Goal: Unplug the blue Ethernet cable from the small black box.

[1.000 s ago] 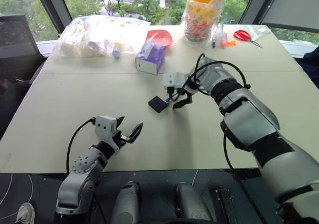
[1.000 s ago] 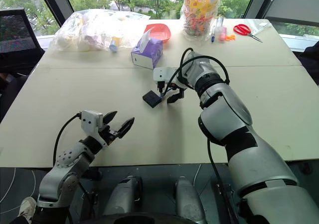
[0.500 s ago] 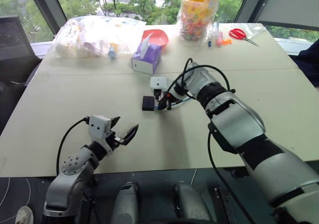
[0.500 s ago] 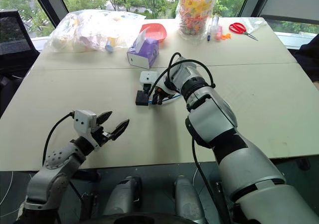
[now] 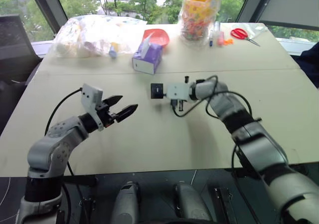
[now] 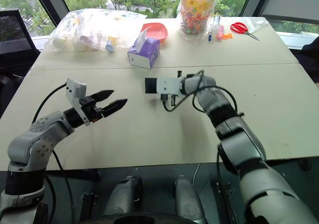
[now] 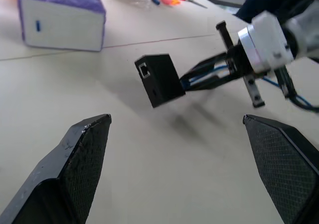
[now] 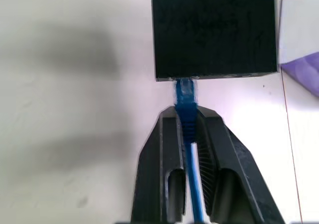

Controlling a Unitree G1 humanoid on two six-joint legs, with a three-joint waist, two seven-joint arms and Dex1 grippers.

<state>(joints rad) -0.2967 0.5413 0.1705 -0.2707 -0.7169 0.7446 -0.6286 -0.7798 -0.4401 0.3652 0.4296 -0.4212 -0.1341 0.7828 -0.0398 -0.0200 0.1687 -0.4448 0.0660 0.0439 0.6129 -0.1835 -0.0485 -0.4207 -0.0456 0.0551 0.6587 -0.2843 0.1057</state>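
Note:
I can see the small black box hanging from the blue cable in my right gripper, so I will hold the box with my left gripper before my right gripper takes the plug (image 8: pixel 185 91).
The small black box (image 5: pixel 157 90) hangs just above the table (image 5: pixel 149 139) at its middle, an empty port on its near face in the left wrist view. The blue Ethernet cable (image 8: pixel 185 95) is plugged into one edge of the small black box (image 8: pixel 214 30). My right gripper (image 8: pixel 186 114) is shut on the blue cord right behind the plug. My left gripper (image 5: pixel 128 103) is open and raised, level, to the left of the box with a gap between them. In the left wrist view the box (image 7: pixel 159 79) sits beyond and between my open left fingers (image 7: pixel 84 154).
A purple tissue box (image 5: pixel 147 58) stands just behind the black box. Farther back are a red bowl (image 5: pixel 157 36), a full clear plastic bag (image 5: pixel 94 32), a jar of colourful sweets (image 5: pixel 202 15), pens (image 5: pixel 217 35) and red scissors (image 5: pixel 241 34).
My right gripper closed on the blue cable and swung level, lifting the black box off the table. My left arm rose and reached toward the box, still open.

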